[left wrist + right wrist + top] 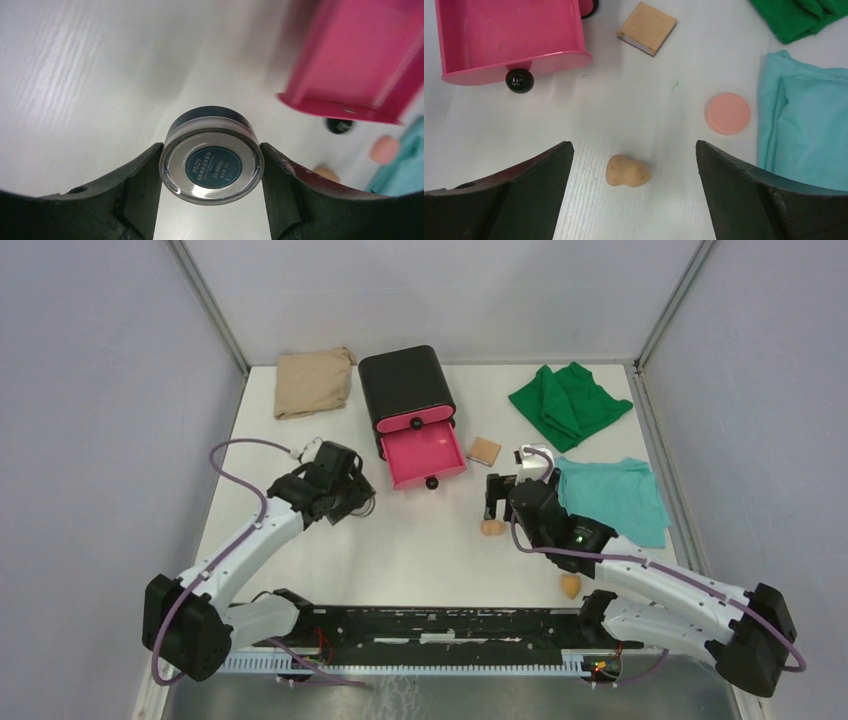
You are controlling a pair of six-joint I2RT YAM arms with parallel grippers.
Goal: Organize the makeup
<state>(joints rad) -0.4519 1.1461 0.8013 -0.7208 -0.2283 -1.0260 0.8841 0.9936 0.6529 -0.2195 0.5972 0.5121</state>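
My left gripper needs to release the round silvery compact inside the pink drawer point(421, 467) point(346, 77), setting it free just behind the drawer's front black knob.
My left gripper point(352, 502) is shut on the round silvery compact point(211, 165) with the dark-blue centre, left of the open pink drawer point(425, 457); both fingers point(137, 185) touch its rim. My right gripper point(634, 145) is open and empty above a tan egg-shaped sponge point(627, 171), which also shows in the top view point(492, 528). A second tan sponge point(570, 586) lies nearer the arm bases. The tan square pad point(647, 27) lies right of the drawer. The pink round piece point(727, 113) lies beside the teal cloth. I see no tiny black jar.
The black box point(405, 388) stands at the back centre, its lower pink drawer pulled out with a black knob point(519, 80). A beige cloth point(313, 383) lies back left, a green cloth point(570, 403) back right, and a teal cloth point(612, 497) on the right.
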